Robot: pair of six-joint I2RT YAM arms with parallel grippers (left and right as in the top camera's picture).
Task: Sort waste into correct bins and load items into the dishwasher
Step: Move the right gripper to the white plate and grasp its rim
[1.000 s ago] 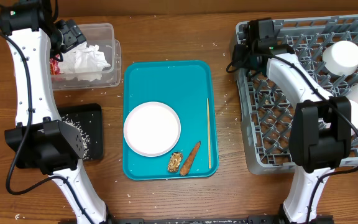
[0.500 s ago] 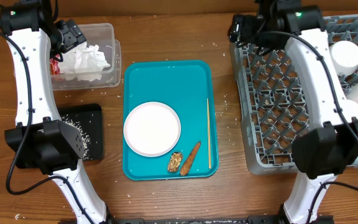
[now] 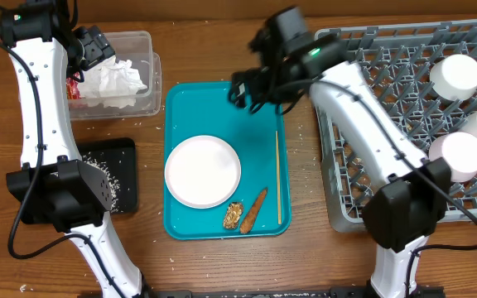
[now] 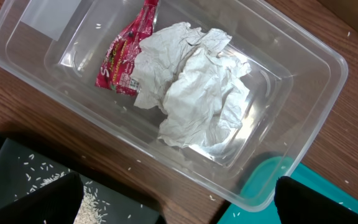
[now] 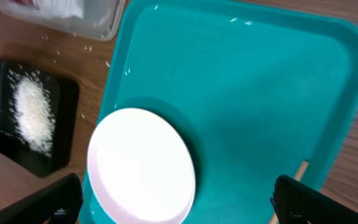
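Observation:
The white plate's rim (image 3: pixel 238 163) (image 5: pixel 194 177), on the side facing the thin wooden stick, is the next spot for my right gripper to go to and close on.
Crumpled white napkins (image 4: pixel 197 87) and a red-and-silver wrapper (image 4: pixel 126 59) lie in the clear tub (image 3: pixel 143 95). My left gripper (image 4: pixel 179 211) hangs open and empty just over the tub's near rim. On the teal tray (image 3: pixel 222 108) sit a white plate (image 3: pixel 203 171), an orange-brown stick (image 3: pixel 255 209) and a brown scrap (image 3: pixel 233 215). My right gripper (image 3: pixel 248 88) hovers open above the tray's far end, the plate (image 5: pixel 143 165) below its empty jaws. The grey dish rack (image 3: pixel 371 141) holds three white dishes (image 3: pixel 456 74). The black tray (image 3: pixel 118 157) holds white rice (image 5: pixel 33 112).
A thin wooden stick (image 3: pixel 277 176) lies along the teal tray's right side. White rice grains are scattered on the wooden table around the tub and the rack. The black tray sits just left of the teal tray.
My right arm has swung left from the dish rack's far corner to above the teal tray's far end. The left arm has not moved.

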